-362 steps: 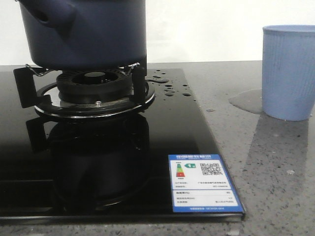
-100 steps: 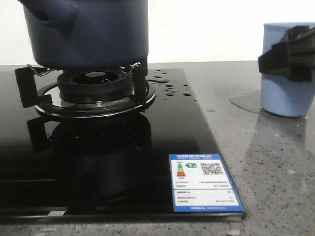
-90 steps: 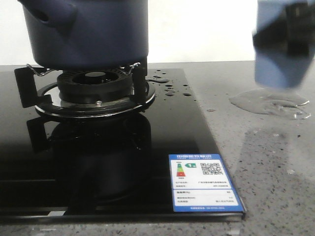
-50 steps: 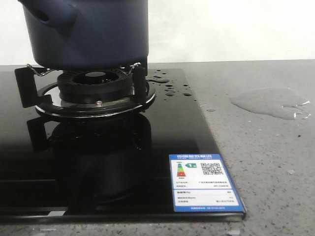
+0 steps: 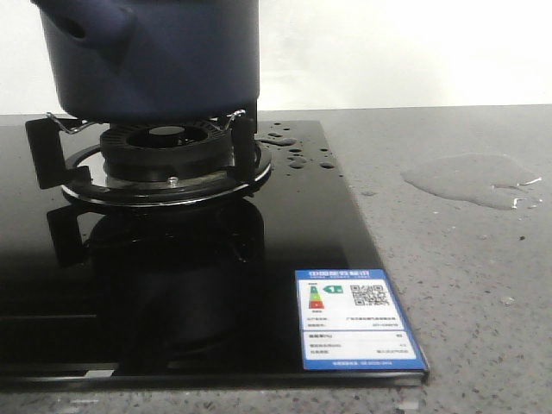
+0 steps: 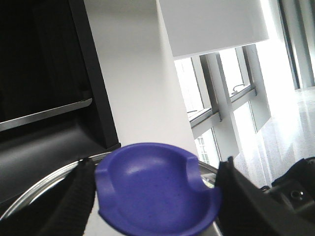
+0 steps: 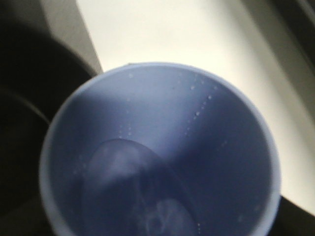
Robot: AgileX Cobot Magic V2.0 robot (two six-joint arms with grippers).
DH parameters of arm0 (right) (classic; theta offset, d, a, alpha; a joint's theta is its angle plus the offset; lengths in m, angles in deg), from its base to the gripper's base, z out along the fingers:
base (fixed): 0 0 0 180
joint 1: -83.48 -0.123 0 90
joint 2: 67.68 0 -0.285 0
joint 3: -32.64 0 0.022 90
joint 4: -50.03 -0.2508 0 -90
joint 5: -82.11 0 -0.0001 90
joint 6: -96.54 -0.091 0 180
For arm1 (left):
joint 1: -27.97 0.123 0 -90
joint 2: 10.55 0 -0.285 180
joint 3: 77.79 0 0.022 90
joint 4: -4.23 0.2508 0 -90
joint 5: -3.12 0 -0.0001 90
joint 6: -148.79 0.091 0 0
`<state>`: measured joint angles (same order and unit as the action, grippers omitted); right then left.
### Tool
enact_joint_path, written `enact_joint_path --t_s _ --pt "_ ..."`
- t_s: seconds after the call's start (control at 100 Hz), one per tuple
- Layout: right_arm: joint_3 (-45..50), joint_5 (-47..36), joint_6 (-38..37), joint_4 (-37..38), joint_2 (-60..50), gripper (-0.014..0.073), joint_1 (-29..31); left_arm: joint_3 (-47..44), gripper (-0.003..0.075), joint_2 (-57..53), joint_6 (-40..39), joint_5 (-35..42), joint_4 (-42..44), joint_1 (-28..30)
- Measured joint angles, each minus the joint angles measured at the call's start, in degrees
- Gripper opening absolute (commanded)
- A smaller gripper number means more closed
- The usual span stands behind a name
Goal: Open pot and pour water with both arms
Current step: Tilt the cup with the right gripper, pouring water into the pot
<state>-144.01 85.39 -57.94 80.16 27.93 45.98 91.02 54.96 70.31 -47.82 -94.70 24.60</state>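
Note:
Next, I set the light blue cup on the water puddle on the grey counter (image 5: 477, 185) with my right gripper.
The dark navy pot (image 5: 155, 56) stands on the burner at the front view's upper left, its handle stub (image 5: 86, 21) facing left; its top is cut off by the frame. My left gripper (image 6: 157, 196) is shut on the blue knob (image 6: 157, 187) of a metal-rimmed lid (image 6: 39, 184), held up in the air. The right wrist view looks into a tipped light blue cup (image 7: 162, 98) with water (image 7: 133, 191) in it. The cup fills that view and hides my right fingers. Neither gripper shows in the front view.
A water puddle (image 5: 470, 181) lies on the grey stone counter (image 5: 483, 285) at the right. Drops (image 5: 297, 155) dot the black glass hob (image 5: 172, 285) beside the burner (image 5: 164, 147). An energy label (image 5: 358, 319) is stuck near the hob's front right corner.
My right gripper closed on the light blue cup and lifted it up out of the front view. The puddle where it stood is uncovered. The pot has not moved.

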Motion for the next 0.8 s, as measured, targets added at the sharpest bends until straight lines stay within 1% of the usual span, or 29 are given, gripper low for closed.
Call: enact_joint_path --t_s 0.23,0.39,0.51,0.56,0.8 --pt "-0.1 -1.4 0.0 20.1 3.1 0.0166 0.0 0.0 0.0280 0.0 0.0 0.0 0.0 0.0" --pt "-0.7 -2.1 0.0 31.4 4.4 0.0166 0.0 0.0 0.0280 0.0 0.0 0.0 0.0 0.0" --pt "-0.9 -1.9 0.0 43.4 4.7 0.0166 0.0 0.0 0.0280 0.0 0.0 0.0 0.0 0.0" --pt "-1.2 -1.1 0.0 47.2 4.8 0.0166 0.0 0.0 0.0280 0.0 0.0 0.0 0.0 0.0" --pt "-6.0 1.4 0.0 58.2 6.1 0.0166 0.0 0.0 0.0280 0.0 -0.1 0.0 0.0 0.0"
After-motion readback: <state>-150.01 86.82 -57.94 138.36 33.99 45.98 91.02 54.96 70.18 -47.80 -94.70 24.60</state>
